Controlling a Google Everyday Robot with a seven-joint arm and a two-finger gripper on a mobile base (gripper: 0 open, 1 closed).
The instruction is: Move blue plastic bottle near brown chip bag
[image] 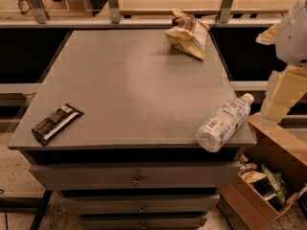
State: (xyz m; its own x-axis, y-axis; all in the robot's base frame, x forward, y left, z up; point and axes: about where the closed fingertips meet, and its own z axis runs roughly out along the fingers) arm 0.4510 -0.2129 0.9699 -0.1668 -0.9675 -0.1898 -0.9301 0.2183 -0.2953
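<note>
Next, my gripper grasps the cap-side half (232, 113) of the blue plastic bottle, between its middle and white cap.
The blue plastic bottle (223, 123) lies on its side at the near right corner of the grey table top (129, 85), with its white cap pointing to the far right and its base jutting over the front edge. The brown chip bag (188, 33), cream-yellow with a brown top, lies at the far right of the table. My gripper (280, 97) shows as pale blocks at the right edge of the view, just right of the bottle's cap and apart from it, below the white arm (295, 30). It holds nothing that I can see.
A flat black bar wrapper (56, 122) lies at the near left corner. The table has drawers (136, 178) in front. An open cardboard box (268, 186) with packets stands on the floor at the right. A railing and shelf (144, 20) run behind the table.
</note>
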